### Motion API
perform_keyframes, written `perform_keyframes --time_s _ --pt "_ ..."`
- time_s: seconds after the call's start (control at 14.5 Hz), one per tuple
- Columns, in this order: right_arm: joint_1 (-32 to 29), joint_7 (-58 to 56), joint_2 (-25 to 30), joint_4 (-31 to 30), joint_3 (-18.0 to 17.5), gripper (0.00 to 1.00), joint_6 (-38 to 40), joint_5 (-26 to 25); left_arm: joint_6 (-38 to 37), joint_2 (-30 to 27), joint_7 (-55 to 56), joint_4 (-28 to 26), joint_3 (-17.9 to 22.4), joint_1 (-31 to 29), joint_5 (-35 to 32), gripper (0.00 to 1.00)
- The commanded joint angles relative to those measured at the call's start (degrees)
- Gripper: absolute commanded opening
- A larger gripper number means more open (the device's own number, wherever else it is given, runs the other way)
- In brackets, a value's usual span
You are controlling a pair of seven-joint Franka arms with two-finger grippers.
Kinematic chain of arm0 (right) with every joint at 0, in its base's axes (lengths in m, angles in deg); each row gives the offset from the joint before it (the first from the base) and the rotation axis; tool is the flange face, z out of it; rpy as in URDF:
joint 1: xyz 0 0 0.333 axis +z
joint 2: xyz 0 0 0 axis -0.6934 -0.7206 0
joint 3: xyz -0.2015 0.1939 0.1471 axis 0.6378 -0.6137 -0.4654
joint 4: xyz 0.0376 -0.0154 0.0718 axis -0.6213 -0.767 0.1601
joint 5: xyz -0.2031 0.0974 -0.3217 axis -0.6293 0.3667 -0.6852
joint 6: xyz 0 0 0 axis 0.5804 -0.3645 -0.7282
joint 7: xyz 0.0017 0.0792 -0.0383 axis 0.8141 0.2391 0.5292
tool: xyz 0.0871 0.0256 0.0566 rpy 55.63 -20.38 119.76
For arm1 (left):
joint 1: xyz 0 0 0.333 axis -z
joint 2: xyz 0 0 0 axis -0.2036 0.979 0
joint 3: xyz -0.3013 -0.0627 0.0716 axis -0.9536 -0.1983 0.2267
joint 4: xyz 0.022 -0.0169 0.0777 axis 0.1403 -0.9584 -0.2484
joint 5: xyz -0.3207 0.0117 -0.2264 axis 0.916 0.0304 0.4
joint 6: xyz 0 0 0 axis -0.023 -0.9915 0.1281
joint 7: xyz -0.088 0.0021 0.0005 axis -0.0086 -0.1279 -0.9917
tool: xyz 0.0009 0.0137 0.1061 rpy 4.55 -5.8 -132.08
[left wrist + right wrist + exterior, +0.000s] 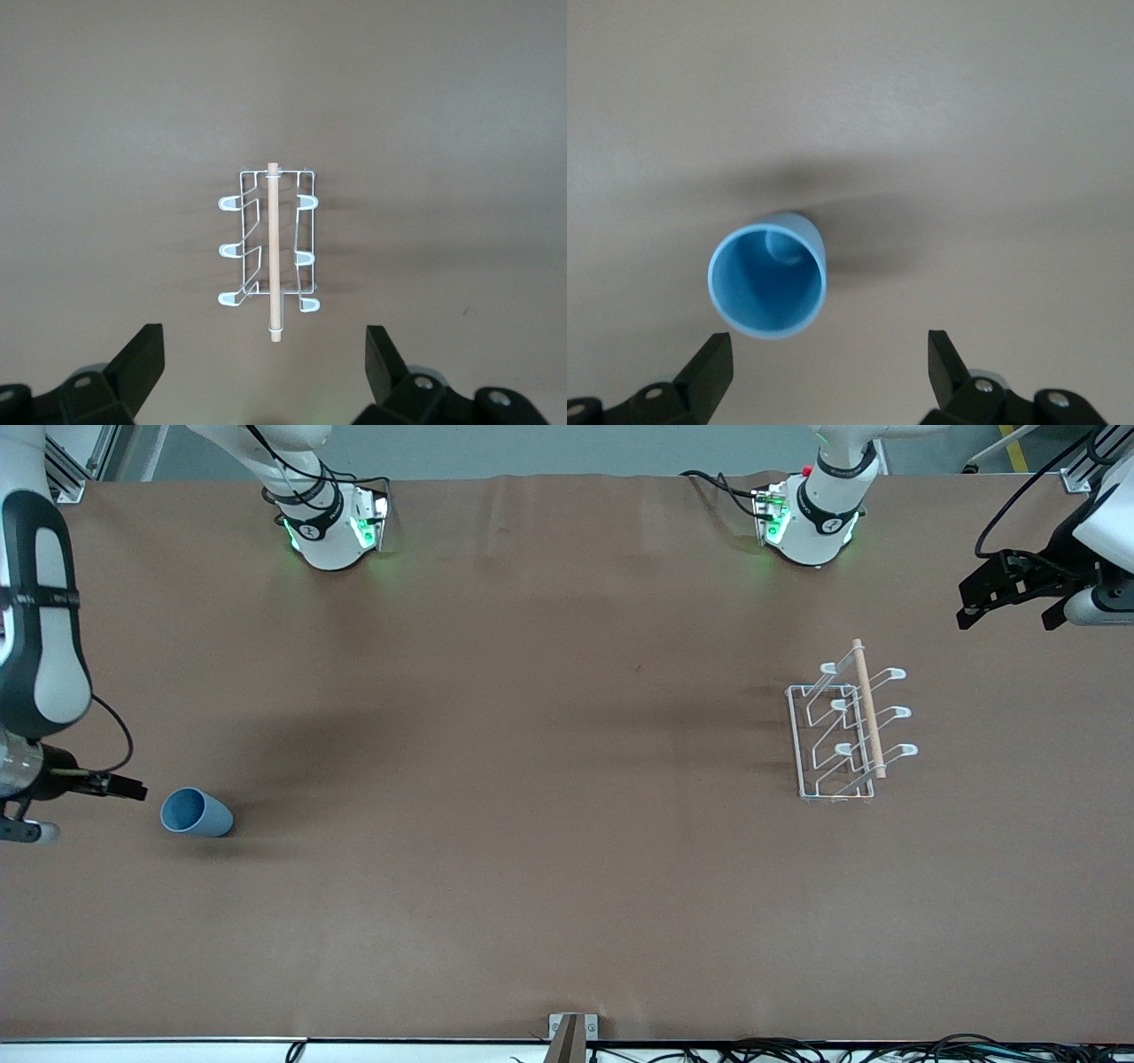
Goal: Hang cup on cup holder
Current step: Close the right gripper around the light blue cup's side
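Note:
My right gripper closes next on the open rim (174,828) (820,299) of the light blue cup, with one finger inside the cup and the other outside.
The light blue cup (197,812) stands upright on the brown table at the right arm's end, its open rim turned up. My right gripper is open and empty, a short way off the rim. In the right wrist view the cup's mouth (767,281) shows just ahead of the open gripper (830,367). The white wire cup holder (846,726) with its wooden rod stands toward the left arm's end. My left gripper (1010,607) hangs open and empty in the air beside it. The left wrist view shows the holder (270,252) ahead of the open gripper (264,363).
The two arm bases (328,522) (811,518) stand along the table edge farthest from the front camera. A small bracket (567,1036) and cables lie at the nearest edge. Bare brown tabletop (532,779) lies between cup and holder.

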Motion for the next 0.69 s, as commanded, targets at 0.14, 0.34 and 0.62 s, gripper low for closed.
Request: perform_keyframes --time_s 0.14,0.34,0.62 --pt "-1.86 -6.2 -5.68 0.64 -0.92 0.97 -4.75 5.39 -0.13 0.95 -1.11 1.69 -0.08 -0.29 0.31 1.0" --pt "-2.03 -8.74 -5.94 -0.41 -0.92 0.97 -4.75 5.93 -0.31 1.04 -0.67 1.87 -0.17 -0.12 0.22 1.0" --pt "-2.47 -11.22 -7.09 -0.77 -0.92 0.77 -4.66 5.93 -0.57 0.95 -0.85 1.95 -0.26 -0.12 0.48 1.0"
